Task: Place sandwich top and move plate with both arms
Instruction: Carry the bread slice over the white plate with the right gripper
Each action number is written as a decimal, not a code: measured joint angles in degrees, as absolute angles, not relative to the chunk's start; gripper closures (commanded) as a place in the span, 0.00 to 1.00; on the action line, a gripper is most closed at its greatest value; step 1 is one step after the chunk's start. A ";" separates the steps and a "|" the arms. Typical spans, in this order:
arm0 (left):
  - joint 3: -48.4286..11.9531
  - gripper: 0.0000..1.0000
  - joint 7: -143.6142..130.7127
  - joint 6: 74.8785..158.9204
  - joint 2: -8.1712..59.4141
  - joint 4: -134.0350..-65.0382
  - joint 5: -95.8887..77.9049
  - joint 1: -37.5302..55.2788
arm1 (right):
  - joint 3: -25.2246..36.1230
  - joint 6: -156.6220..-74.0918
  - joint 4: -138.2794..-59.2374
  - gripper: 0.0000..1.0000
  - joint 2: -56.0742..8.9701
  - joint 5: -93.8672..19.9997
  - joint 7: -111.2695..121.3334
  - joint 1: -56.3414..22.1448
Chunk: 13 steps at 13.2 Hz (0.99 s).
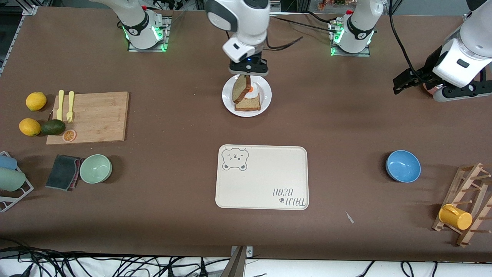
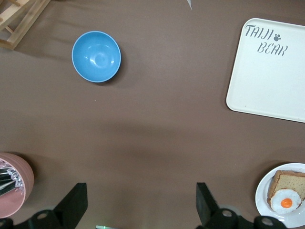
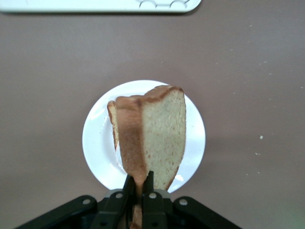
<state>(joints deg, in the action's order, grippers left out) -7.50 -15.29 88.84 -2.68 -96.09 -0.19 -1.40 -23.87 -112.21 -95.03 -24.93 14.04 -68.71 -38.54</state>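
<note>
My right gripper is going to let go of the sandwich top on the fried egg and bread slice point(image 1: 243, 93) point(image 3: 156, 143) on the white plate.
The sandwich top point(image 1: 240, 88), a plain brown bread slice, hangs on edge above the white plate point(image 1: 265, 100), pinched at its crust by my right gripper point(image 1: 248, 78), which is shut on it. In the right wrist view the sandwich top point(image 3: 155, 136) hangs over the plate point(image 3: 193, 143), and my right gripper point(image 3: 139, 183) clamps its edge. On the plate lies a bread slice point(image 1: 249, 104) bearing a fried egg, partly hidden. My left gripper point(image 1: 401, 82) waits open above the table at the left arm's end. The left wrist view shows its fingers point(image 2: 76, 202) wide apart, with the plate point(image 2: 264, 191) at the edge.
A cream bear-print tray point(image 1: 262, 177) lies nearer the front camera than the plate. A blue bowl point(image 1: 403, 166) and a wooden rack with a yellow cup point(image 1: 455, 216) are toward the left arm's end. A cutting board point(image 1: 92, 116), fruit, a green bowl point(image 1: 95, 168) and a cloth are toward the right arm's end.
</note>
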 measured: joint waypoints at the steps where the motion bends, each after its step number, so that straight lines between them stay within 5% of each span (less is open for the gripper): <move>1: -7.50 0.00 -15.29 88.84 -2.68 -96.09 -0.19 -1.40 | -23.40 -111.10 -93.57 1.00 -27.25 15.05 -69.41 -39.78; 13: -7.44 0.00 -15.29 88.84 -2.68 -96.09 -0.19 -1.41 | -23.11 -104.39 -83.67 1.00 -38.28 19.54 -75.50 -44.11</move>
